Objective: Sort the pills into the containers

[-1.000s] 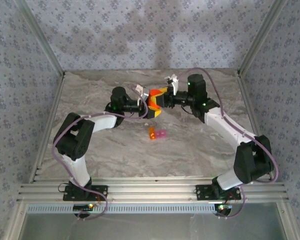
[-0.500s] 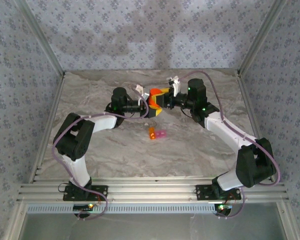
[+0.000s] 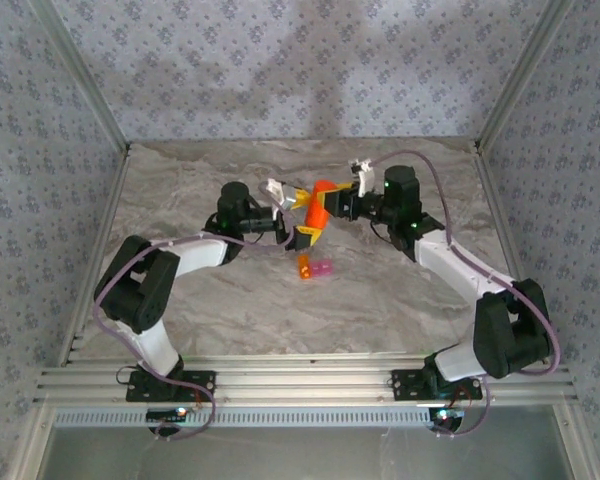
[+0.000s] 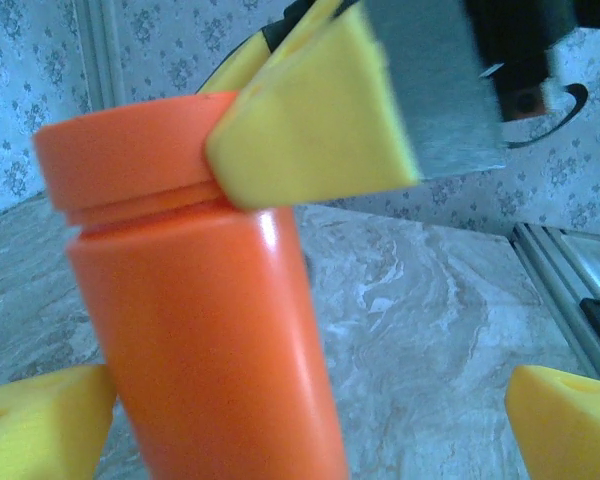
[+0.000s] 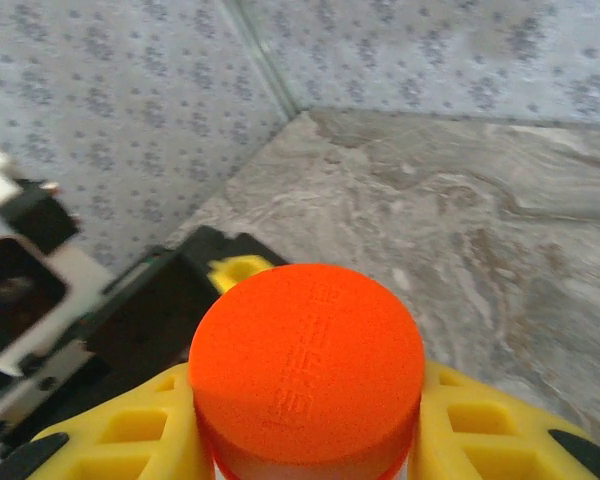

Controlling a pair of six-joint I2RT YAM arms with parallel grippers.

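Note:
My right gripper has the orange bottle. It will let go of it upright on the bare marble (image 3: 349,252) just past the pink box's outer end.
An opaque orange bottle (image 3: 319,209) hangs tilted above the mid-table. My right gripper (image 3: 332,197) is shut on its cap (image 5: 308,360), yellow fingers (image 5: 110,432) pressed against both sides. My left gripper (image 3: 299,217) stands open beside the bottle's body (image 4: 200,330). Its fingers (image 4: 570,420) are spread much wider than the bottle, which stands close to the left-hand one. The containers (image 3: 314,268), two tiny joined boxes, one orange and one pink, lie on the table just in front of both grippers, below the bottle.
The marble table (image 3: 380,290) is walled by patterned panels (image 3: 300,70) at the back and sides. An aluminium rail (image 3: 300,380) runs along the near edge by the arm bases. Open tabletop lies left and right of the containers.
My left gripper has let go of the bottle, opened and dropped back a little. The bottle, held by its cap in the right gripper, has tilted and shifted slightly right.

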